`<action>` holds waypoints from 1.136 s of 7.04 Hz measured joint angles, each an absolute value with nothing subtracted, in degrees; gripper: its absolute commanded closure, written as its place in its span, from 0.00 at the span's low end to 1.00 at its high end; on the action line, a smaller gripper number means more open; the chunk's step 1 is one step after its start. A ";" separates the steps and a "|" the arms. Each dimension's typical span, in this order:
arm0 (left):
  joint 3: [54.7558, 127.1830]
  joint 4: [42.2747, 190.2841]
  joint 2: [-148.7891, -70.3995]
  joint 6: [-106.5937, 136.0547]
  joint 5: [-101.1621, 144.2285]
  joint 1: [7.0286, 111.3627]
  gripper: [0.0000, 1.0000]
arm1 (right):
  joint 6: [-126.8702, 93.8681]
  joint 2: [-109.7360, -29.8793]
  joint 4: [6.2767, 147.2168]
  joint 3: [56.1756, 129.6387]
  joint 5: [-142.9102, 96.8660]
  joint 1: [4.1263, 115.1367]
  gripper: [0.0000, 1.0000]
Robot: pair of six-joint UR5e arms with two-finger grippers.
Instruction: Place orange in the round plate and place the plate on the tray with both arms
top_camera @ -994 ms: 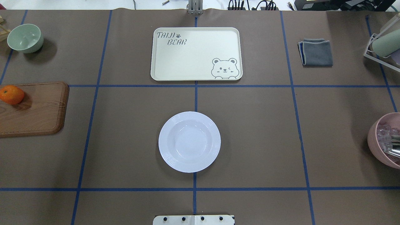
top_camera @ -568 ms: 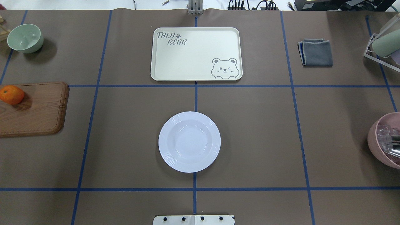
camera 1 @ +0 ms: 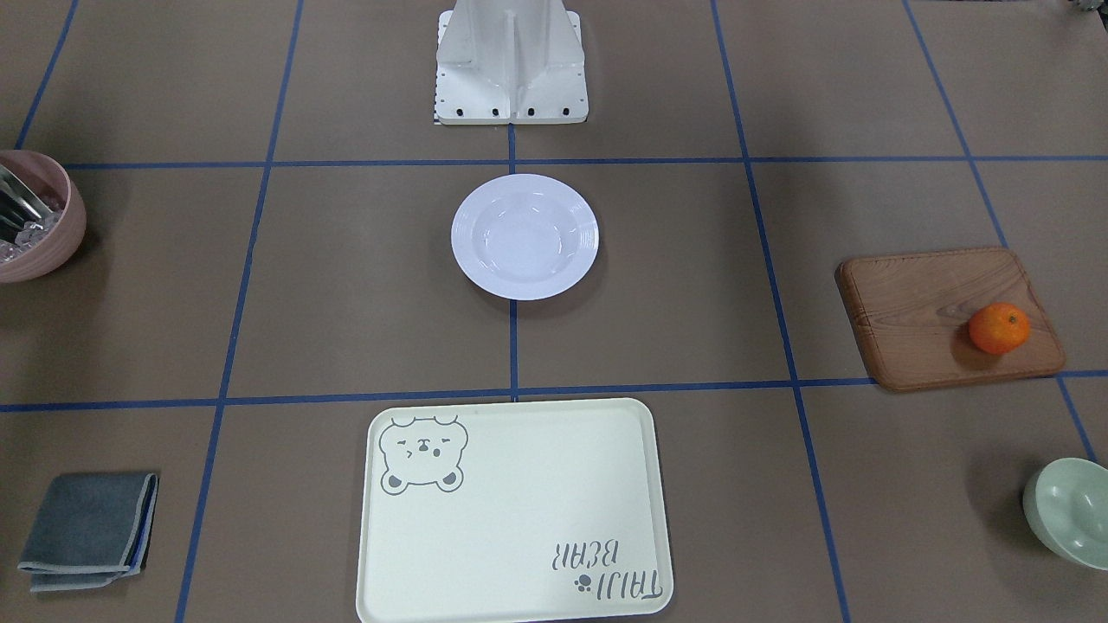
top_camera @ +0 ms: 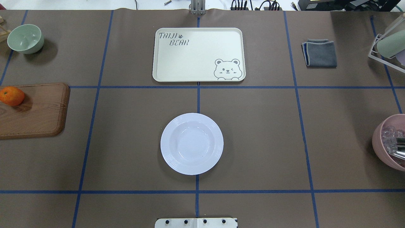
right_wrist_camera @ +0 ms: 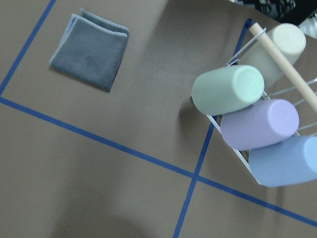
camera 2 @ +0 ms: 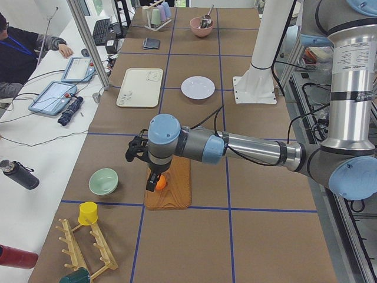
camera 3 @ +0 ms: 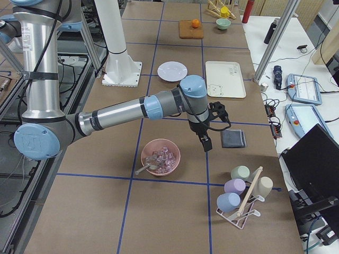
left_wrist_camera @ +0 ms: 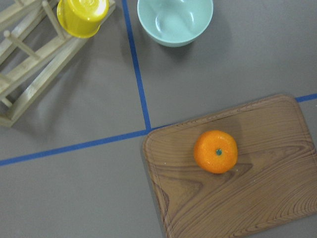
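My left gripper is going to close on opposite sides of the orange (camera 1: 1000,323) (left_wrist_camera: 216,151) on the brown wooden board, because the orange goes in the round plate.
The orange (top_camera: 12,96) lies on a brown wooden board (top_camera: 38,114) at the table's left edge. In the left wrist view the orange (left_wrist_camera: 216,151) sits right of centre, stem dot up. The white round plate (top_camera: 191,143) stands empty in the middle, and the cream tray (top_camera: 198,54) lies empty beyond it. My left gripper (camera 2: 151,178) hangs high above the orange (camera 2: 161,184); I cannot tell whether it is open or shut. My right gripper (camera 3: 206,143) hovers between the pink bowl and the grey cloth; it is empty, but whether it is open or shut cannot be told either.
A pale green bowl (top_camera: 25,38) stands at the back left beside a wooden rack with a yellow cup (left_wrist_camera: 82,16). On the right are a folded grey cloth (top_camera: 319,53), a pink bowl with cutlery (top_camera: 389,142) and a wire rack of pastel cups (right_wrist_camera: 257,114). A person sits beside the table (camera 2: 17,56).
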State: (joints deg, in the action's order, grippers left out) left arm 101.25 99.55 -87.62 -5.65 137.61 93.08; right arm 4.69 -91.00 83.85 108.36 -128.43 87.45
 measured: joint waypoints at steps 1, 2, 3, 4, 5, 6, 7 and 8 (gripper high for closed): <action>100.22 104.08 -87.75 -4.87 137.99 93.08 0.01 | 3.75 -90.95 81.25 107.81 -128.46 87.45 0.00; 99.54 106.73 -88.08 -3.15 138.78 93.08 0.01 | 3.37 -90.69 79.98 107.29 -128.51 87.45 0.00; 98.63 109.17 -88.29 -1.58 139.51 93.06 0.01 | 3.12 -90.61 78.23 106.80 -128.49 87.45 0.00; 97.49 112.60 -88.29 -0.61 139.68 92.95 0.02 | 2.86 -90.50 76.22 106.20 -128.46 87.38 0.00; 96.11 116.36 -88.66 0.09 139.49 92.65 0.02 | 2.14 -90.09 75.24 105.73 -128.77 86.79 0.00; 94.54 118.73 -89.20 0.49 139.36 91.59 0.01 | -1.10 -89.46 74.81 105.71 -129.82 85.36 0.00; 92.94 119.99 -89.35 1.27 139.30 89.99 0.01 | -7.16 -89.05 73.59 105.98 -130.84 83.23 0.00; 91.09 121.40 -89.28 3.64 139.02 88.28 0.02 | -14.68 -88.82 71.08 106.33 -131.10 80.43 0.00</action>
State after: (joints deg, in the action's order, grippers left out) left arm 91.09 121.40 -89.28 3.64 139.02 88.28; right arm -14.68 -88.82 71.08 106.33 -131.10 80.43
